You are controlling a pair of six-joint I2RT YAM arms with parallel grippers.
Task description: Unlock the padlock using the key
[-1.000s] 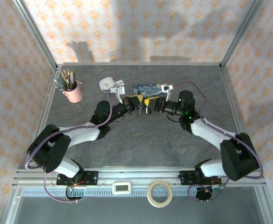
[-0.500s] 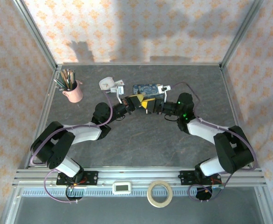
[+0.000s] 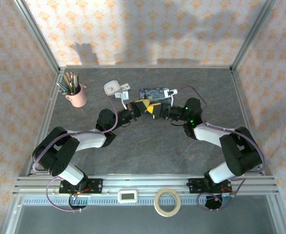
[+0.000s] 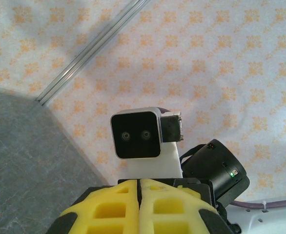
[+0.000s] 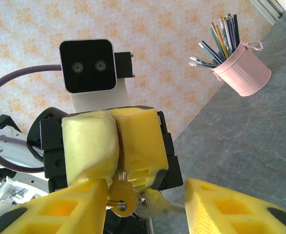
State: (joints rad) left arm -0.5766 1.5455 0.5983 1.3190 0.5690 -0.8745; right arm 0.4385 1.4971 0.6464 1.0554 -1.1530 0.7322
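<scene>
The key's blade is covered by my left gripper's fingers, so my right gripper should take the key by its head (image 5: 123,198) before my left gripper opens.
My left gripper (image 3: 143,105) and right gripper (image 3: 154,108) meet tip to tip above the table's middle. In the right wrist view the left gripper's yellow pads (image 5: 133,141) are pressed shut. A sliver of silver metal, the key ring (image 5: 117,171), shows in their slit; the rest of it is hidden. The key (image 5: 121,197) hangs from that slit by its brass-toned head, and a second key (image 5: 157,204) is ringed to it. My right gripper (image 5: 143,197) is open, its fingers (image 5: 60,214) on either side of the key head. In the left wrist view the left gripper (image 4: 139,192) is shut.
A pink cup of pens (image 3: 76,95) stands back left, also in the right wrist view as the pink cup (image 5: 243,73). The blue tin (image 3: 152,92) lies just behind the grippers, a white object (image 3: 112,87) to its left. A tape roll (image 3: 166,202) and a white timer (image 3: 129,196) sit at the near rail.
The right gripper has moved left and closed the gap to the left gripper. The left gripper has stayed shut, shifting slightly back; the dangling key no longer shows from above.
</scene>
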